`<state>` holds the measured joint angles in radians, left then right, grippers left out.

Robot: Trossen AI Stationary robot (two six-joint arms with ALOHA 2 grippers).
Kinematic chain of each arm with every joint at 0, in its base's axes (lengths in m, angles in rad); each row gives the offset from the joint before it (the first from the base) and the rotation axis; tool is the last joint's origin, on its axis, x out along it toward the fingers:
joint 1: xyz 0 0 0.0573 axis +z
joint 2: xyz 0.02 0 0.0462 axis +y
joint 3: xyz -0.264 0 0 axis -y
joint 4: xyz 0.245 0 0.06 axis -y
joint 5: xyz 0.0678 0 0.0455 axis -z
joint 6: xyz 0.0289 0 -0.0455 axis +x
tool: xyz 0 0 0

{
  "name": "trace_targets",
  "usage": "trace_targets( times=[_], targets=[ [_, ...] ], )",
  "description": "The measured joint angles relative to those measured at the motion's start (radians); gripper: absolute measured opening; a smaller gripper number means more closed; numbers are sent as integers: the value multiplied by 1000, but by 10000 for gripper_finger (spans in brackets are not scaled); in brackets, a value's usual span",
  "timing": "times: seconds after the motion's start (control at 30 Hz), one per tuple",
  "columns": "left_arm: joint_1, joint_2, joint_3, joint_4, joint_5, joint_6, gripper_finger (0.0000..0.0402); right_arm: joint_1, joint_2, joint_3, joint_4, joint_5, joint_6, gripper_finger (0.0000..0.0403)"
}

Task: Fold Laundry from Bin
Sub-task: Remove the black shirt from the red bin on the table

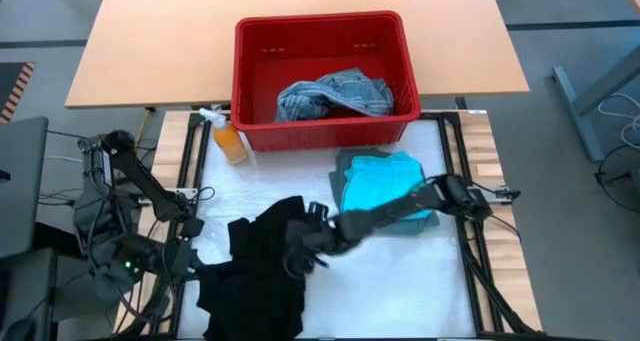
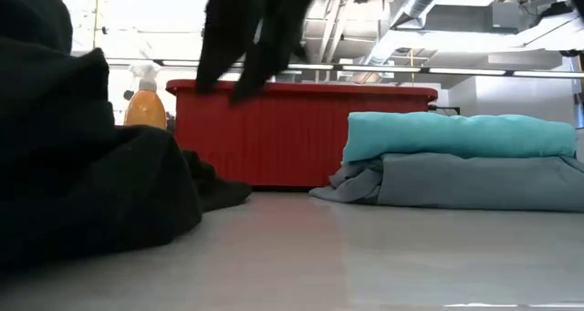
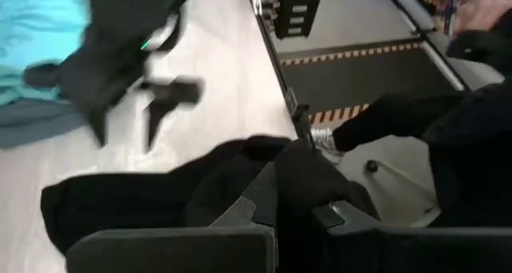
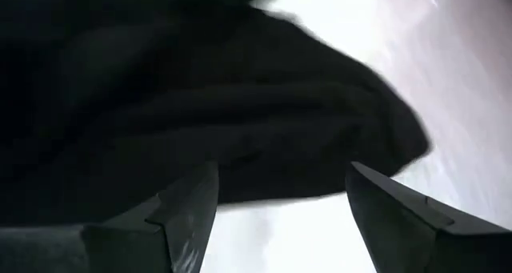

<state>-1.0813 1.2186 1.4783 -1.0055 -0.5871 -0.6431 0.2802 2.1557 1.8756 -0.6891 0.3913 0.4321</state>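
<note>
I should close my right gripper on the far corner (image 1: 289,212) (image 4: 384,137) of the black garment, the corner closest to the folded turquoise garment.
The black garment (image 1: 262,266) lies crumpled on the white table top at the near left. My left gripper (image 3: 292,213) is shut on its left part, near the table's left edge (image 1: 195,266). My right gripper (image 4: 280,173) stands open just above the garment's right edge (image 1: 298,261), slanting down and touching nothing. The red bin (image 1: 322,41) stands at the far side with a mottled blue-grey garment (image 1: 335,93) inside. A folded turquoise garment (image 1: 385,186) rests on a folded grey-green one (image 2: 474,183) at the right. My left gripper pinches a bunched ridge of the black garment (image 3: 298,177) between its two fingers, coming in slanting downward from the table's left side. How many layers it has cannot be told. The cloth rises to the fingers, while the rest of the garment lies on the table.
An orange spray bottle (image 1: 228,139) stands beside the bin's left near corner. Black frame rails (image 1: 462,171) run along the table's left and right sides. Bare white table top (image 1: 400,281) lies at the near right, below the folded stack.
</note>
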Motion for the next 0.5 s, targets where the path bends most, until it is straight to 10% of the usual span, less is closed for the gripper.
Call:
trace_targets(
  times=[0.5],
  targets=[
    [6, 0, -122, 42, -93, -92, 0, -203, 244, -27, 263, 0, -44, 279]
  ],
)
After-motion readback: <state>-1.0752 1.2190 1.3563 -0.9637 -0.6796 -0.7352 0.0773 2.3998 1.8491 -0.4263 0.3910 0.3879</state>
